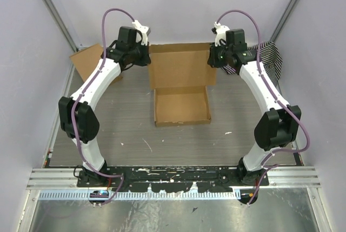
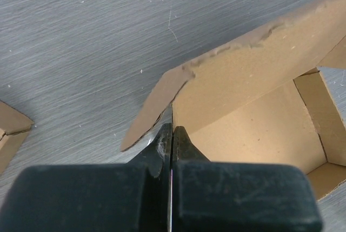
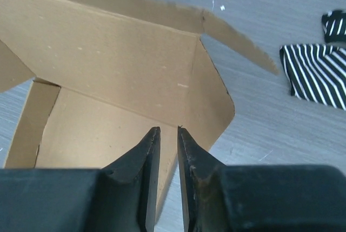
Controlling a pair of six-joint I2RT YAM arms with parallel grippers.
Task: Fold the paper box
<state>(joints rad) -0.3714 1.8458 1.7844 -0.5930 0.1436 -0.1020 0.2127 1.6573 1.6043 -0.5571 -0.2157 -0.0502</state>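
Note:
The lid's side flap flares loose beside my right gripper's fingers, so it should open and pinch the lid's top corner (image 3: 200,32) before folding the lid.
The paper box (image 1: 182,106) lies in the middle of the table, its tray open toward me and its lid panel standing up at the far side. My left gripper (image 1: 139,54) is at the lid's left edge. In the left wrist view its fingers (image 2: 172,134) are pressed together at the crease between the lid (image 2: 254,75) and the left side flap. My right gripper (image 1: 216,55) is at the lid's right edge. In the right wrist view its fingers (image 3: 167,134) stand a narrow gap apart just before the crease of the right side flap (image 3: 208,97).
A smaller plain cardboard rectangle (image 1: 89,61) lies at the back left, its corner also in the left wrist view (image 2: 11,129). A black-and-white striped cloth (image 1: 273,56) lies at the back right and shows in the right wrist view (image 3: 319,75). Walls close in the table.

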